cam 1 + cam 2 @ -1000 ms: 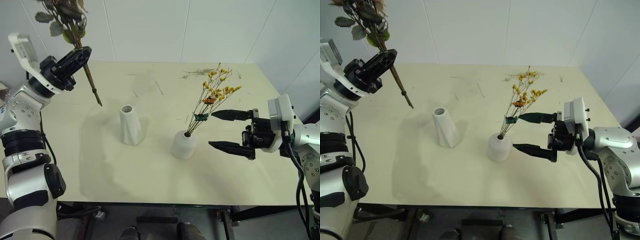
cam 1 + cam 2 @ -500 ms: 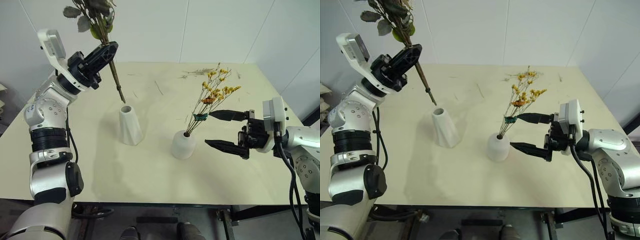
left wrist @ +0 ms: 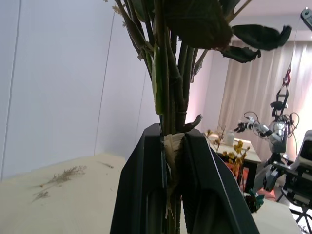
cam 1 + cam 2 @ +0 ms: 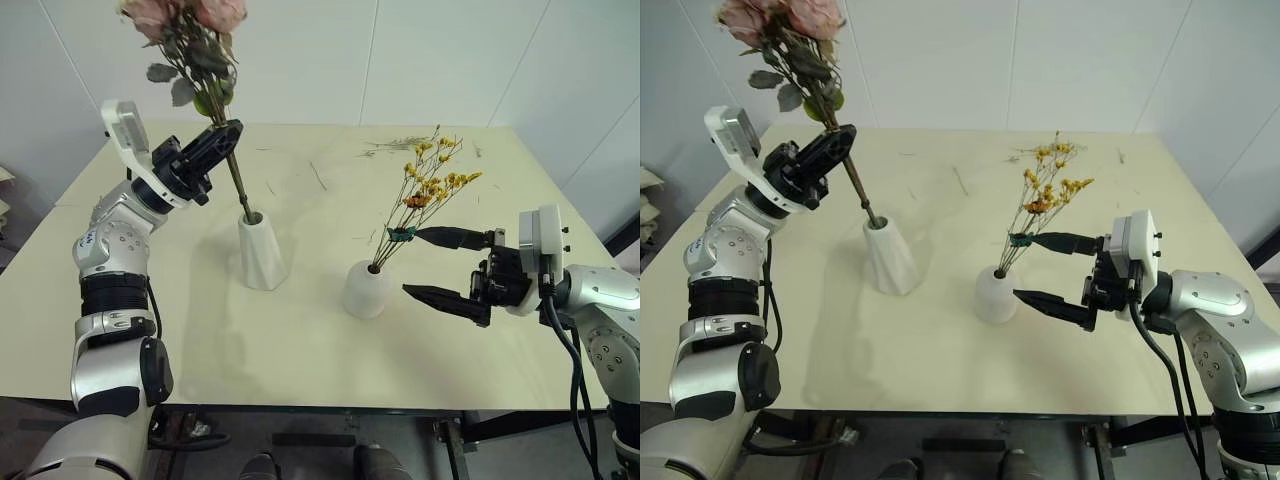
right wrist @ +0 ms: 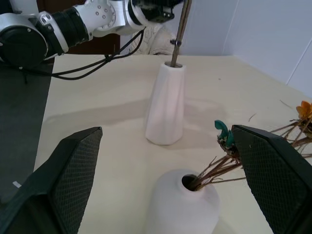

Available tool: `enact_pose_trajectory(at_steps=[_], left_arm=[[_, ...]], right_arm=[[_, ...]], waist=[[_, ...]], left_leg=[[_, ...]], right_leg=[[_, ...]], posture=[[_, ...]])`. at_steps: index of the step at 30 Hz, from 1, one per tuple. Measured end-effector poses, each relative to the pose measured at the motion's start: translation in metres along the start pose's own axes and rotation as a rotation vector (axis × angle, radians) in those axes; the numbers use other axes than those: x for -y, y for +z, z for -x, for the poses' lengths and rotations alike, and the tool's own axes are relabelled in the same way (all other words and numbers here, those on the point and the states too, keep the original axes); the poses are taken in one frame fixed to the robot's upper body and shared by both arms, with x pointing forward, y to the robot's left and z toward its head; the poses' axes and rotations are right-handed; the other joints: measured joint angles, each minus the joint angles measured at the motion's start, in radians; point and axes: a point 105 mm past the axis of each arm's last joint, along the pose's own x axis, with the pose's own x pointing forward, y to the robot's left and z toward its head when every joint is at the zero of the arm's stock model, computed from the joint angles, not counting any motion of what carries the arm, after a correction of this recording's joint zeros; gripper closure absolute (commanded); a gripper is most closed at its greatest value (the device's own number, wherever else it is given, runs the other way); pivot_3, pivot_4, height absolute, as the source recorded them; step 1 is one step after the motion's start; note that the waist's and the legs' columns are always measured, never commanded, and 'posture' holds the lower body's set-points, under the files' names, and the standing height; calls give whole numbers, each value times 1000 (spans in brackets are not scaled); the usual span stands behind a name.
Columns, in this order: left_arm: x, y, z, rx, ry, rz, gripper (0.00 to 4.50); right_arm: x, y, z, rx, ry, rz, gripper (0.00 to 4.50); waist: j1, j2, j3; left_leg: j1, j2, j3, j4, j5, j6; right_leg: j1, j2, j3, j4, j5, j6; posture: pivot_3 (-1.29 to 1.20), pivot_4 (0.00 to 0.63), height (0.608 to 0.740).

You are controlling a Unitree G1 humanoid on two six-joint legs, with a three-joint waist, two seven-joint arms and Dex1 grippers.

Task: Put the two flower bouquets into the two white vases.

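Note:
My left gripper has the pink rose bouquet, its stem end at the vase's mouth now. I will release the bouquet from that gripper in the opening of the tall twisted white vase (image 4: 253,218).
My left gripper (image 4: 231,136) is shut on the stems of the pink rose bouquet (image 4: 192,40), which it holds nearly upright with the blooms on top. The lower stem end reaches the mouth of the tall twisted white vase (image 4: 262,256). In the left wrist view the black fingers (image 3: 146,195) clamp the bundled stems (image 3: 170,92). The thin yellow-orange spray (image 4: 432,185) with its teal tie stands in the short rounded white vase (image 4: 366,291). My right gripper (image 4: 412,262) is open, level, just right of that vase, its fingers (image 5: 73,170) apart, both to the right of the spray's stems.
The cream table (image 4: 200,330) carries loose dried sprigs (image 4: 395,144) near its far edge and a few thin twigs (image 4: 316,176) behind the tall vase. A white wall runs behind the table. The two vases stand about a hand's width apart.
My left gripper has carried the rose bouquet rightwards and down, bringing the stem end from left of the tall vase to its mouth. The right gripper has moved slightly left, open.

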Motion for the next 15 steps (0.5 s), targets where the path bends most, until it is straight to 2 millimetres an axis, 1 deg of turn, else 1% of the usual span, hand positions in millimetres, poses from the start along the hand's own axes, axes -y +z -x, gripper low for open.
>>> enact_pose_trajectory(at_steps=[10,15], left_arm=[[4,-26,0,-7,-5,29,4396],[2,-28,3,-20,13,-23,4396]], right_arm=[[2,-1,-1,15,-30,-9,0],[2,-2,-2,25,-37,-14,0]], waist=[[0,0,0],[1,0,0]], left_leg=[[0,0,0,0,0,0],[0,0,0,0,0,0]], right_leg=[[0,0,0,0,0,0],[0,0,0,0,0,0]], posture=[[0,150,740],[0,150,740]])
